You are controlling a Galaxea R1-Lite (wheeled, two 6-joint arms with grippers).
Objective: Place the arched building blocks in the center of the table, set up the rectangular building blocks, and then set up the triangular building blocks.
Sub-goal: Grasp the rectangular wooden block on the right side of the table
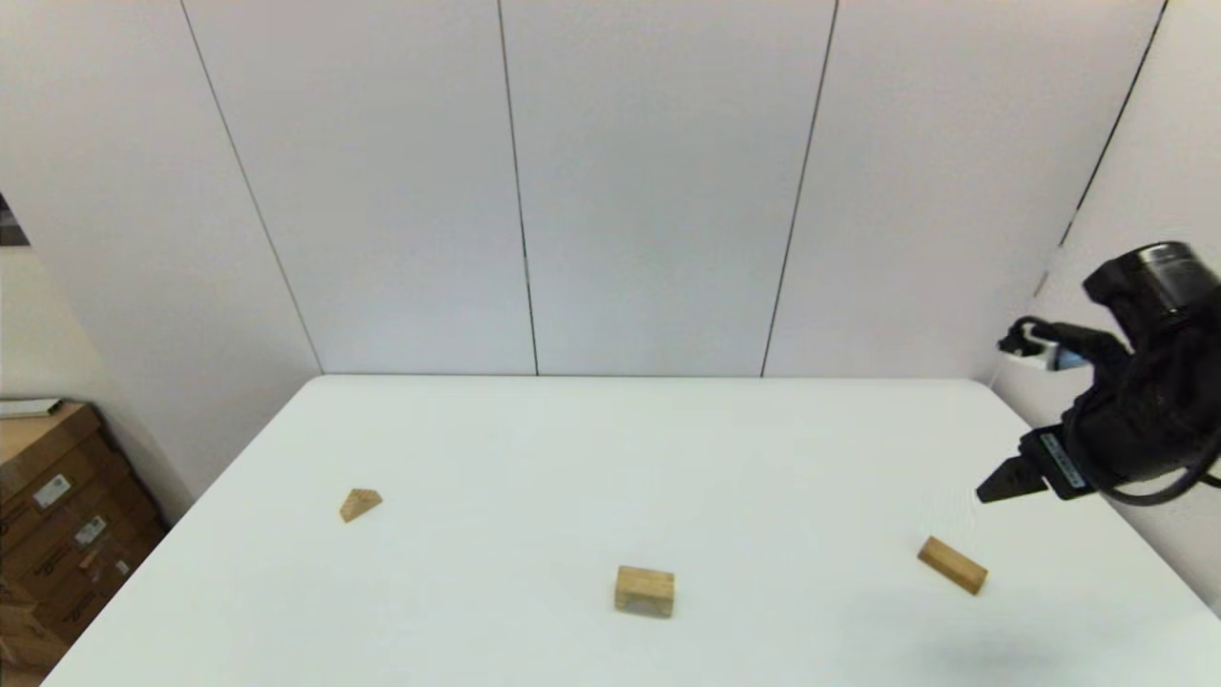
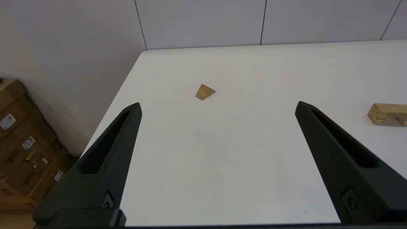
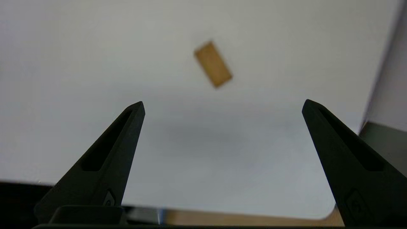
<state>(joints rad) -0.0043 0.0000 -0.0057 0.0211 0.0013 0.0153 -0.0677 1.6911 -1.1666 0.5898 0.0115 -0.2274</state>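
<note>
The rectangular building block is next for my right gripper, which should go to it and close across the middle of its long sides (image 1: 952, 565) (image 3: 213, 64).
The arched building block (image 1: 645, 591) stands near the front middle of the white table (image 1: 572, 439), hollow side down; the left wrist view shows it (image 2: 388, 113) too. Far to the left lies the small triangular building block (image 1: 361, 504) (image 2: 205, 92). At the right, the rectangular building block (image 1: 952, 564) (image 3: 213, 63) lies flat and askew. My right gripper (image 1: 997, 485) (image 3: 223, 102) hovers open above the table, just behind and to the right of that block, holding nothing. My left gripper (image 2: 218, 104) is open and empty, above the table's front left, out of the head view.
Stacked cardboard boxes (image 1: 57, 515) (image 2: 25, 149) stand on the floor beyond the table's left edge. A panelled wall (image 1: 649, 191) runs behind the far edge. The table's right edge (image 1: 1126, 534) passes under the right arm.
</note>
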